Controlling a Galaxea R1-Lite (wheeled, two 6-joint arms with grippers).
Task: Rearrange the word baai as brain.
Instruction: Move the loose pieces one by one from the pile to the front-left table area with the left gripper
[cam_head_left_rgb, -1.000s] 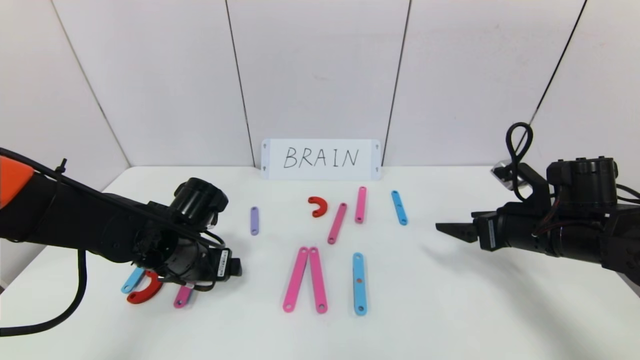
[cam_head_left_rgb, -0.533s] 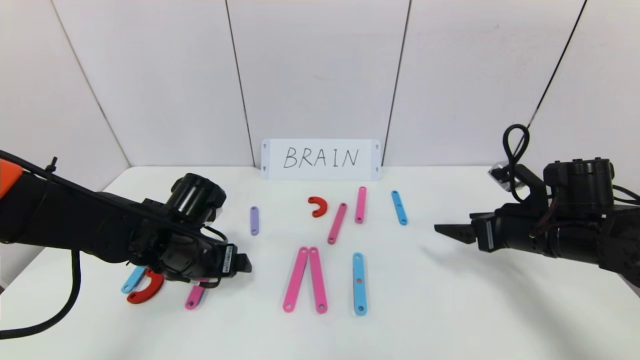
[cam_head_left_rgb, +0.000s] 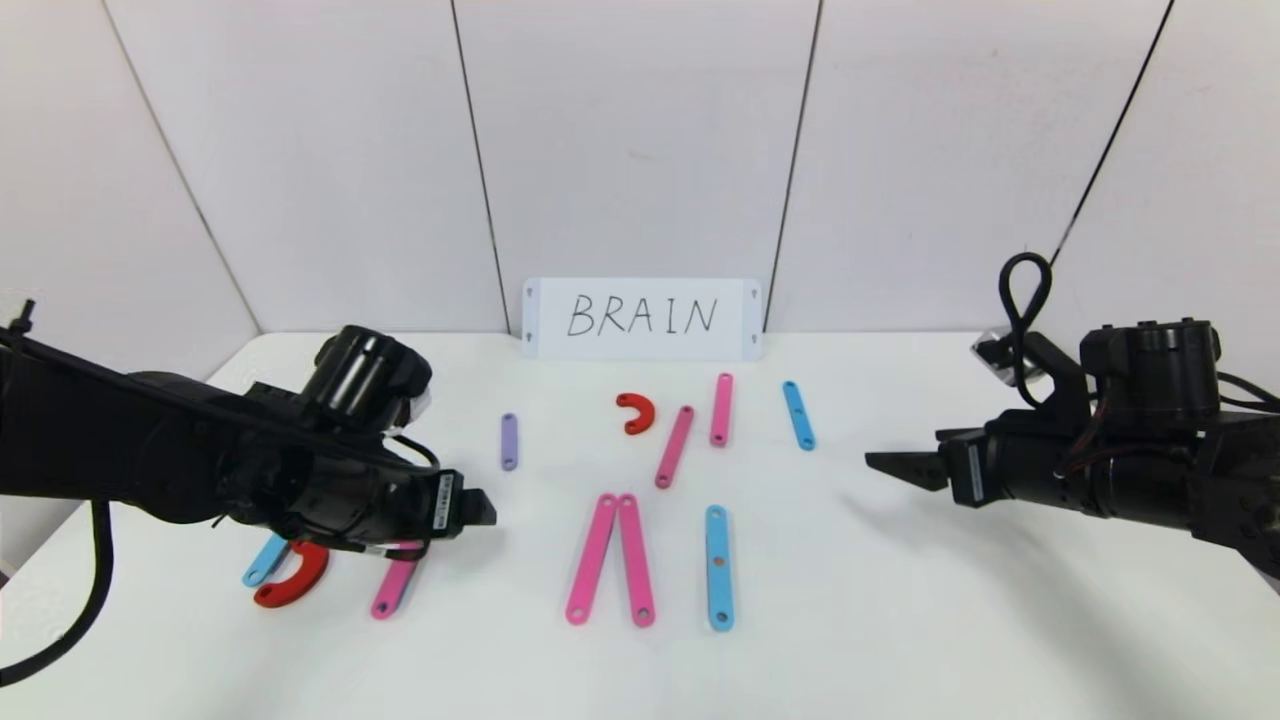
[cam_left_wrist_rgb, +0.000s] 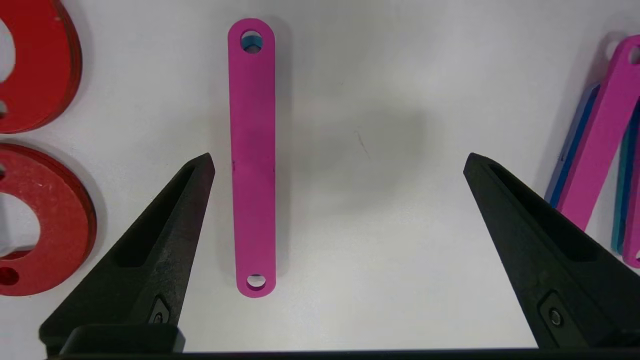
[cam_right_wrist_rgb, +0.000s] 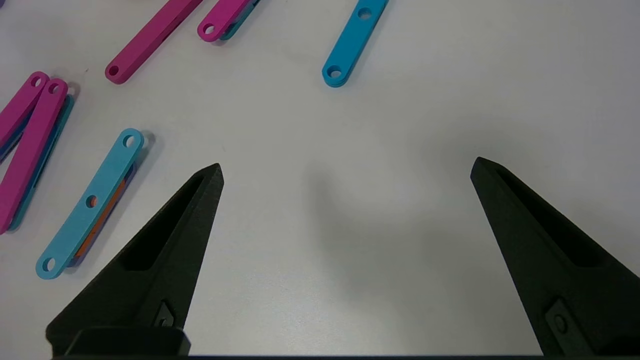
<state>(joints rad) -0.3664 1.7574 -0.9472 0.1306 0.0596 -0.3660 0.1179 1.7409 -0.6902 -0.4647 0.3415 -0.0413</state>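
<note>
The robot's left gripper should close on the middle of the curve (cam_head_left_rgb: 649, 414) of the small red half-ring that is between the purple piece and the pink pieces.
The word brain is to be made from the loose flat pieces on the white table (cam_head_left_rgb: 900, 620). At the near left are a blue strip (cam_head_left_rgb: 262, 562), a red half-ring (cam_head_left_rgb: 292, 580) and a pink strip (cam_head_left_rgb: 395, 585). My left gripper (cam_head_left_rgb: 482, 510) hovers open just above them. In the left wrist view the pink strip (cam_left_wrist_rgb: 252, 157) lies flat between the fingers of that gripper (cam_left_wrist_rgb: 339, 165), close to one finger, with red half-rings (cam_left_wrist_rgb: 55, 220) beside it. My right gripper (cam_head_left_rgb: 890, 468) hangs open over bare table at the right, its fingers (cam_right_wrist_rgb: 200, 200) holding nothing.
A white card (cam_head_left_rgb: 643, 318) reading BRAIN leans on the back wall. Mid-table lie a purple strip (cam_head_left_rgb: 509, 441), a red half-ring (cam_head_left_rgb: 635, 412), two pink strips (cam_head_left_rgb: 675, 446), a blue strip (cam_head_left_rgb: 798, 414), two long pink strips (cam_head_left_rgb: 592, 572) and a blue strip (cam_head_left_rgb: 719, 566).
My left arm has risen and swung, uncovering more of the near-left pink strip, whose near end now lies a little further right. The right arm has drifted slightly left.
</note>
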